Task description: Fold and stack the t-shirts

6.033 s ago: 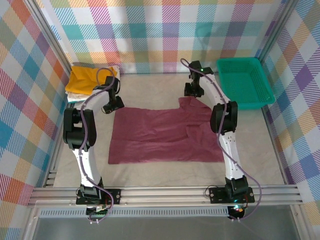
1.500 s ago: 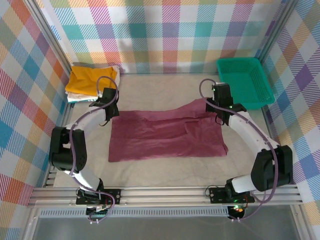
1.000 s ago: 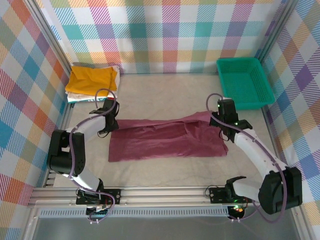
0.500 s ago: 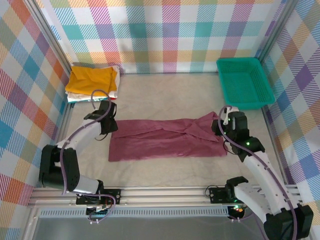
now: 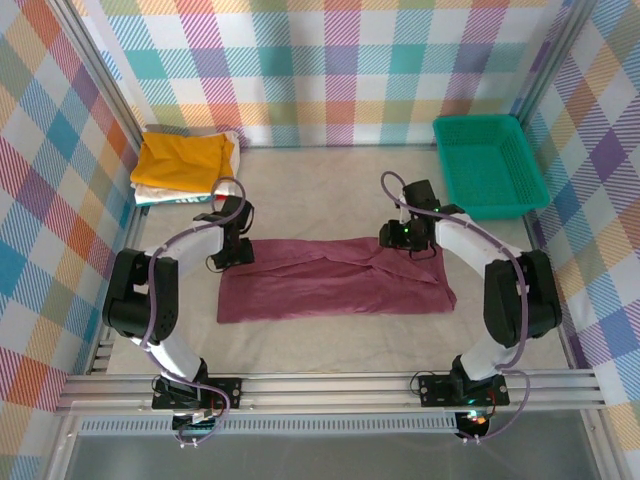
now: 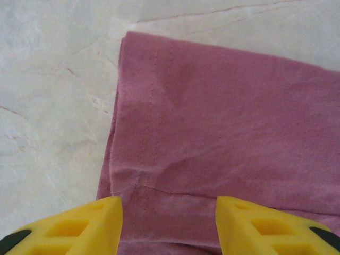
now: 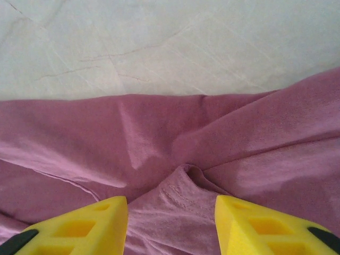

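Note:
A bunched fold of the t-shirt lies under the robot's right gripper, so the left gripper should pinch the t-shirt's hem (image 6: pixel 130 178) and hold it while the right gripper straightens out the fold.
A maroon t-shirt (image 5: pixel 330 285) lies on the table as a long folded strip, wrinkled toward its right end. My left gripper (image 5: pixel 238 252) hangs open over the strip's far left corner; in the left wrist view the gripper (image 6: pixel 169 227) has its yellow fingers (image 6: pixel 79 226) spread above the maroon cloth (image 6: pixel 223 117) and its hem. My right gripper (image 5: pixel 398 238) is open above the far edge right of centre. In the right wrist view this gripper (image 7: pixel 171 227) straddles a bunched fold of the cloth (image 7: pixel 183 183) without pinching it. Folded yellow (image 5: pixel 185 158) and white (image 5: pixel 150 192) t-shirts are stacked at the back left.
A teal mesh basket (image 5: pixel 475 119) stands at the back right corner. Plaid walls close in the left, back and right sides. A metal rail (image 5: pixel 330 385) with both arm bases runs along the near edge. Bare tabletop (image 5: pixel 320 190) lies behind the maroon strip.
Both grippers have opened and let go of the maroon t-shirt, which now lies folded as a strip. Both have moved inward along its far edge, the right one further.

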